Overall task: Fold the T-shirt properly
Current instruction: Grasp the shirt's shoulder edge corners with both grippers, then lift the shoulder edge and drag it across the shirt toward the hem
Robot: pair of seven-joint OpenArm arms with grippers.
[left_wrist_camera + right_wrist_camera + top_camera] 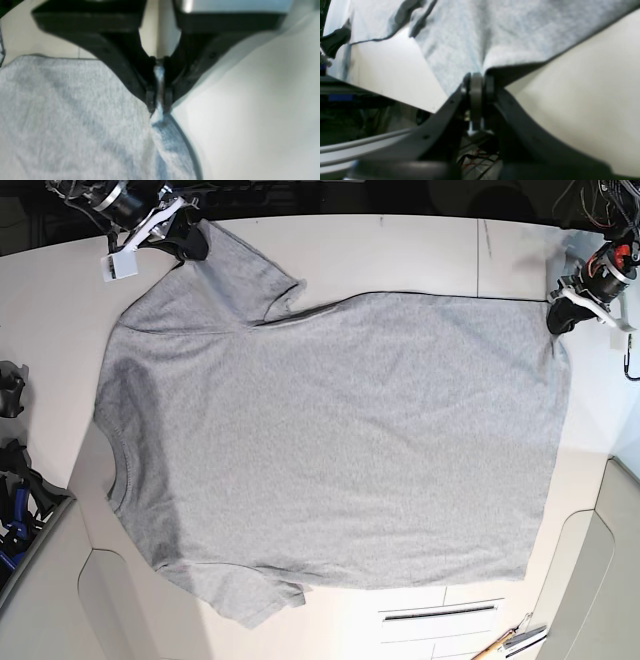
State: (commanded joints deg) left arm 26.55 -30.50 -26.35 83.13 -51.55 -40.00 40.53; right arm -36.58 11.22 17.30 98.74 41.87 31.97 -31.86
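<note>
Next, the right gripper releases the near sleeve's edge on the T-shirt's flat body, slightly in from the neck (178, 442).
The heather-grey T-shirt (330, 440) lies spread flat on the white table (400, 250), plain side up, with the neck at the left and the hem at the right. My right gripper (190, 242) is at the top left, shut on the near sleeve's edge. In the right wrist view its fingertips (476, 77) pinch a fold of the grey cloth (495, 32). My left gripper (555, 315) is at the top right, shut on the near hem corner. In the left wrist view its fingertips (158, 107) clamp the cloth (75, 120). No lettering shows.
Black clamps (10, 395) and blue-handled tools (15, 510) sit at the table's left edge. A pencil-like tool (510, 642) lies at the bottom right. A slot (440, 612) runs below the shirt. The far sleeve (250, 600) lies close to the table's far edge.
</note>
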